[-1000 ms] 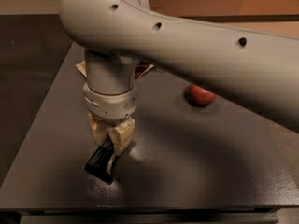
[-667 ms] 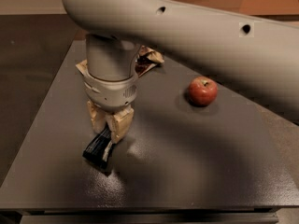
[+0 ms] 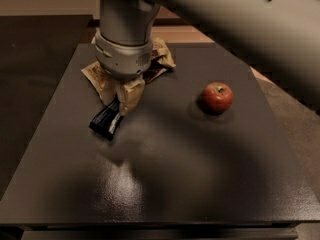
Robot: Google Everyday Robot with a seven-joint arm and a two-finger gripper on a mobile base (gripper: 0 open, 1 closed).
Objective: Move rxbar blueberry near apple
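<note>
I should let go of the rxbar blueberry, now hanging tilted over the table, on the table (image 3: 177,86) between the snack bag and the apple, close to the apple.
The rxbar blueberry (image 3: 104,121), a dark flat bar with pale lettering, hangs tilted from my gripper (image 3: 120,100), left of the table's middle. The cream fingers (image 3: 131,95) are shut on its upper end. A soft shadow lies on the table just below and to the right of it. The apple (image 3: 217,97), small, round and red with a short stem, sits on the table to the right, about two bar-lengths from the bar. The grey arm crosses the top of the view.
A crumpled brown-and-cream snack bag (image 3: 161,59) lies behind the gripper, partly hidden by the wrist. The dark table (image 3: 200,184) has its front edge at the bottom, its left edge close to the bar, and floor beyond its right side.
The gripper has moved up and toward the back of the table with the bar held in it. The arm no longer covers the apple.
</note>
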